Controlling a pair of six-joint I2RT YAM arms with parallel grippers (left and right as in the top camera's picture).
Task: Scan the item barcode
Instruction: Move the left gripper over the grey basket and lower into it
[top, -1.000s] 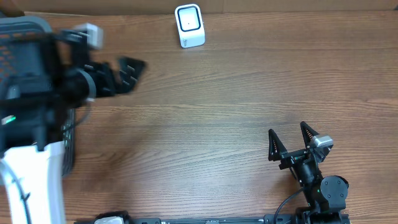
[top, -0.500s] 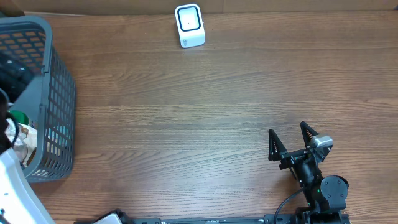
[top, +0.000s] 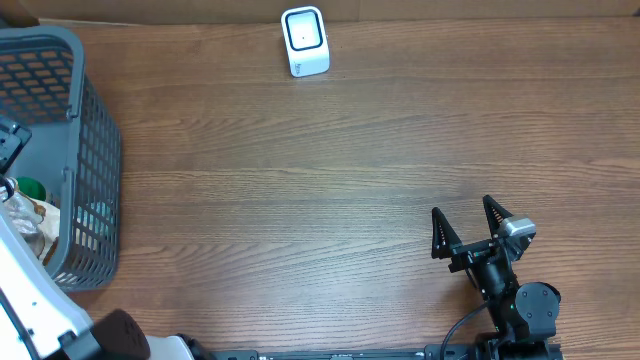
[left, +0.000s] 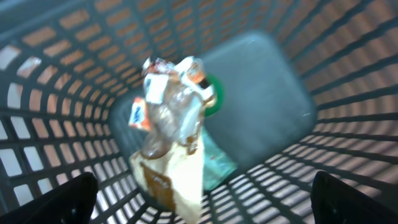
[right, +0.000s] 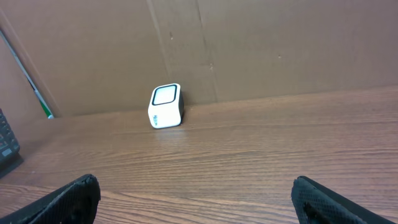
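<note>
The cream pouch has a clear plastic middle (top: 30, 220) (left: 171, 132) between its white label and its brown-patched end, and my left gripper should close there.
The white barcode scanner (top: 304, 41) stands at the table's far edge and shows in the right wrist view too, scanner (right: 165, 106). Items lie in the grey mesh basket (top: 95, 160) at the left: a clear plastic bag (left: 171, 112), a cream pouch (left: 177, 180), a teal pack (left: 217, 162) and something with a green round end (left: 214, 99). My left gripper (left: 208, 208) hangs open inside the basket above this pile, touching nothing. My right gripper (top: 463, 215) rests open at the near right, empty, right gripper (right: 202, 199) facing the scanner.
The basket's mesh walls (left: 56, 93) close in around the left gripper on all sides. My left arm's white body (top: 25, 290) covers the basket's near corner. A brown cardboard wall (right: 261, 43) stands behind the scanner.
The left arm swung from beside the basket over the table to the left and down into the basket. The right arm has not moved.
</note>
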